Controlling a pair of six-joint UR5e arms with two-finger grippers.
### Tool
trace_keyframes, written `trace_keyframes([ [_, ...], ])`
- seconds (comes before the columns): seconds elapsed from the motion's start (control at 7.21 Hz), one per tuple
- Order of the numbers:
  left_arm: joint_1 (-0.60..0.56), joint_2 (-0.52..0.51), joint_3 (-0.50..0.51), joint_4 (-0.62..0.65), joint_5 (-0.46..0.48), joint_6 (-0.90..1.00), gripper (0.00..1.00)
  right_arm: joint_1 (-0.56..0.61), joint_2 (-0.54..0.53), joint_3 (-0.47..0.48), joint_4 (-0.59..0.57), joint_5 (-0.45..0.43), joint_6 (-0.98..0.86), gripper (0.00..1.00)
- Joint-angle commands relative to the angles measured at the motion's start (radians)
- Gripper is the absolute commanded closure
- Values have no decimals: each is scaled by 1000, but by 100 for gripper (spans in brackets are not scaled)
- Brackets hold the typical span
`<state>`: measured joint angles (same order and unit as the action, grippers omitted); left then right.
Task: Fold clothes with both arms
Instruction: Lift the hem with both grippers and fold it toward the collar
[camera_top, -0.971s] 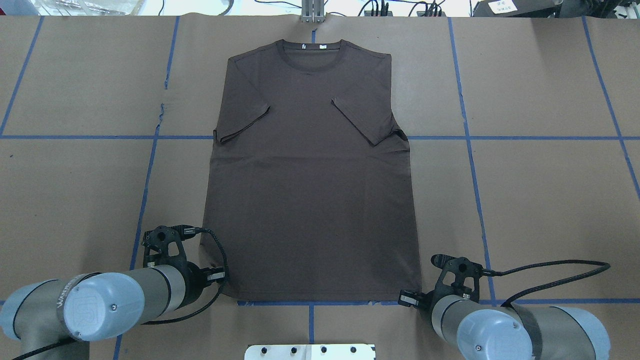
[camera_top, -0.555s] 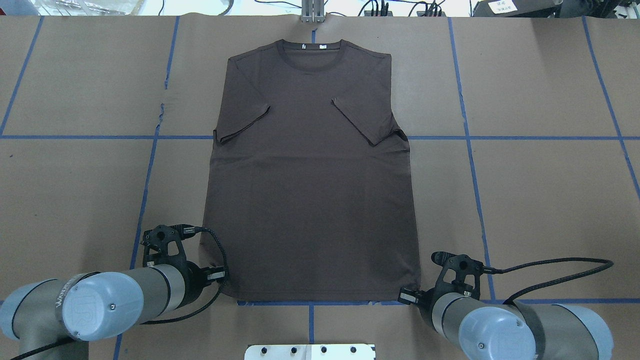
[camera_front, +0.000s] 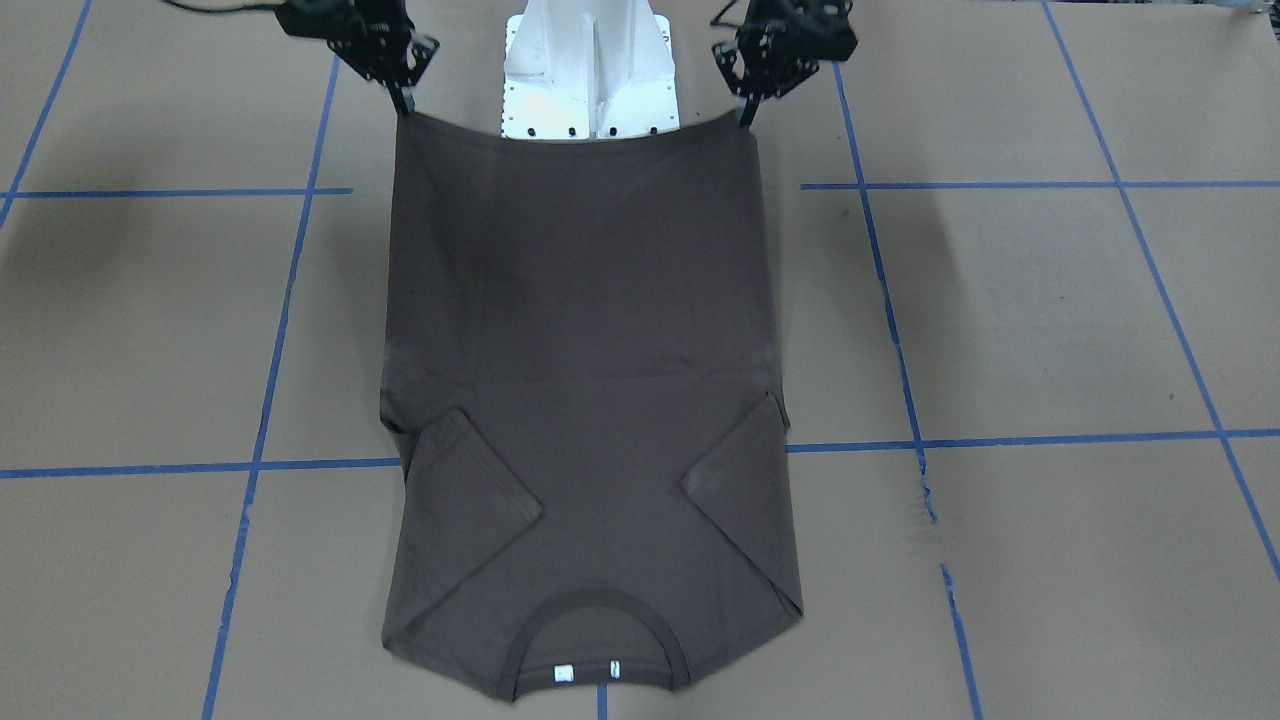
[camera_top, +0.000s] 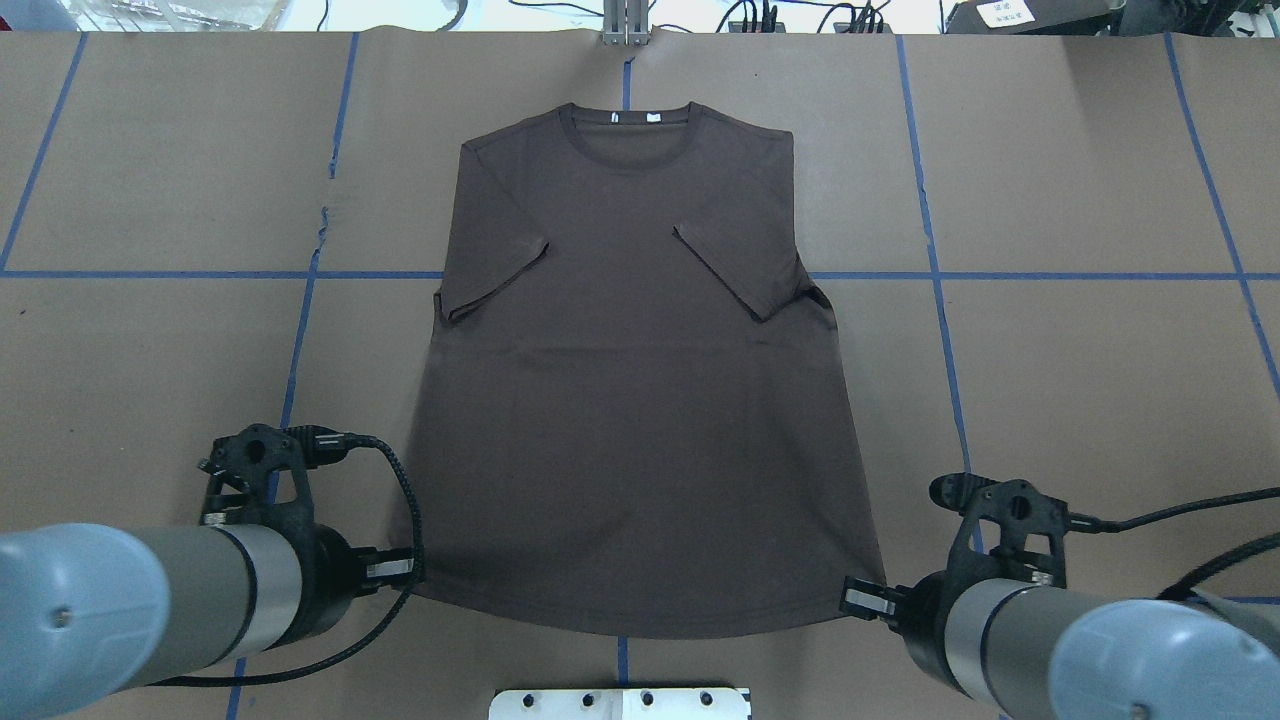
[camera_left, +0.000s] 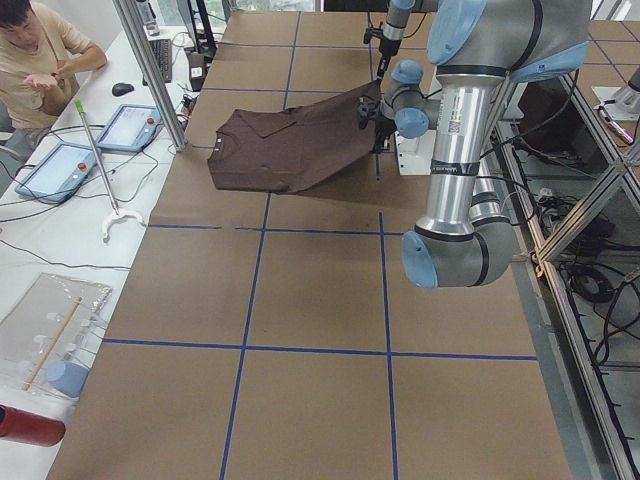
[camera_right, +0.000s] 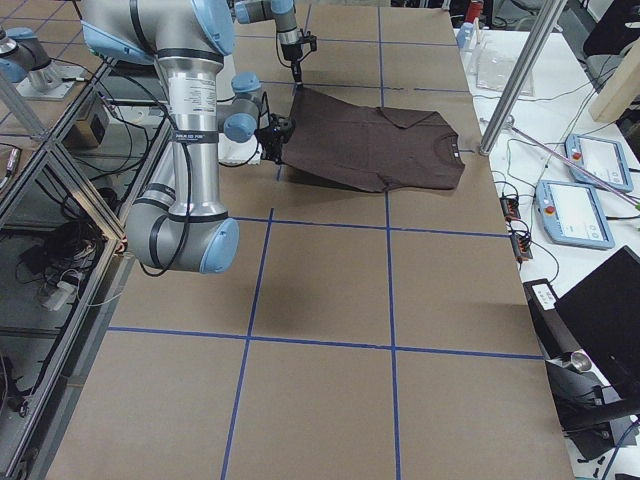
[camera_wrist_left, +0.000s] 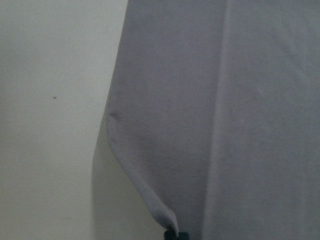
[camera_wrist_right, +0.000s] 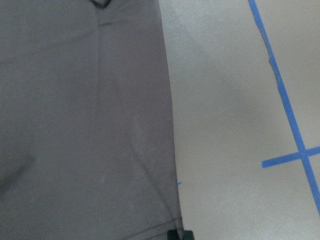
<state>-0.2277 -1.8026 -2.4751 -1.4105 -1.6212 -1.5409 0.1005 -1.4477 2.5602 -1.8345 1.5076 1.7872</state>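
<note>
Next, my left gripper releases the corner of the T-shirt's hem at the outer edge of the folded sleeve (camera_front: 804, 548) on its side.
The dark brown T-shirt (camera_top: 640, 400) lies on the brown paper with its collar at the far side and both sleeves folded inward. Its near hem is lifted off the table and stretched between my two grippers. My left gripper (camera_top: 395, 570) is shut on the left hem corner; it also shows in the front view (camera_front: 745, 118). My right gripper (camera_top: 860, 597) is shut on the right hem corner, and shows in the front view (camera_front: 405, 105) too. In the left wrist view the shirt (camera_wrist_left: 225, 125) hangs from the fingertips, and likewise in the right wrist view (camera_wrist_right: 85, 125).
The white pedestal base (camera_top: 620, 703) sits just below the lifted hem. Blue tape lines (camera_top: 935, 275) cross the brown paper. A metal post (camera_top: 624, 22) stands beyond the collar. An operator (camera_left: 35, 55) and tablets (camera_left: 130, 125) are at the far side.
Both grippers have risen and drawn back toward the robot, lifting the hem corners. The shirt has slid a little toward the robot, and the hem now hangs taut between them.
</note>
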Motion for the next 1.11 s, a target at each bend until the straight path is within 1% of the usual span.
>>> trace_keyframes([
  [0.0, -92, -95, -110, 203, -103, 18, 100, 86, 210, 129, -321, 148, -3, 100],
  [0.14, -100, -107, -91, 205, -111, 86, 100, 129, 248, 121, -356, 154, -49, 100],
  [0.28, -186, -128, -32, 200, -114, 184, 100, 177, 257, 100, -356, 155, -113, 100],
  [0.42, -288, -191, 52, 202, -124, 284, 100, 264, 297, 40, -356, 161, -179, 100],
  [0.55, -389, -251, 158, 193, -172, 341, 100, 362, 326, -16, -350, 198, -262, 100],
  [0.69, -469, -326, 259, 191, -184, 414, 100, 472, 345, -94, -324, 251, -322, 100],
  [0.83, -525, -377, 357, 148, -186, 441, 100, 557, 351, -186, -265, 281, -378, 100],
  [0.97, -559, -406, 469, 58, -186, 452, 100, 615, 365, -301, -170, 301, -391, 100],
])
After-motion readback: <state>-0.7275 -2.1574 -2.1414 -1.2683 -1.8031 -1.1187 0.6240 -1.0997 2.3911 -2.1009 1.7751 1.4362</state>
